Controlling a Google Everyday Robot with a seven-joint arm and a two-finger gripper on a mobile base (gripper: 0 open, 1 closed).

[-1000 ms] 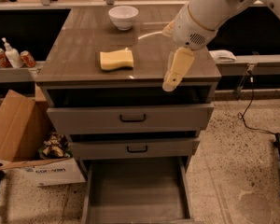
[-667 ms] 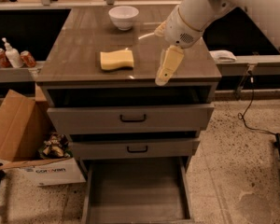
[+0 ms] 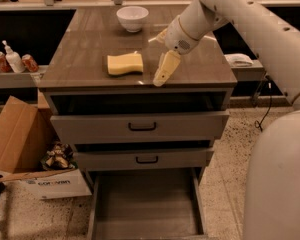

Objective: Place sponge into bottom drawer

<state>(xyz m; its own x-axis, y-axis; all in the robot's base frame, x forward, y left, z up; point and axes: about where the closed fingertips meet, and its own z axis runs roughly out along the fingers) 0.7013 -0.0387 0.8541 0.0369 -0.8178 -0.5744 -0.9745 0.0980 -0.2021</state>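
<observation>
The robot's gripper should close on the near end (image 3: 135, 63) of the pale yellow sponge, the end closest to its open fingers.
The pale yellow sponge (image 3: 125, 64) lies flat on the cabinet top (image 3: 90, 44), left of centre and near the front edge. My gripper (image 3: 155, 62) hangs just above the cabinet top, right of the sponge and a small gap away from it. It is open and empty, with one pale finger (image 3: 166, 69) pointing down-left toward the front edge. The bottom drawer (image 3: 145, 204) is pulled far out below, and its flat floor is bare. The two upper drawers with black handles stand slightly ajar.
A white bowl (image 3: 132, 18) stands at the back of the cabinet top. A cardboard box (image 3: 20, 144) sits on the floor to the left of the cabinet. Bottles and cans (image 3: 12, 59) stand on a low shelf at the left. My white arm (image 3: 260, 29) fills the right side.
My gripper has moved left across the cabinet top, closer to the sponge. The sponge, the bowl and the drawers have not moved.
</observation>
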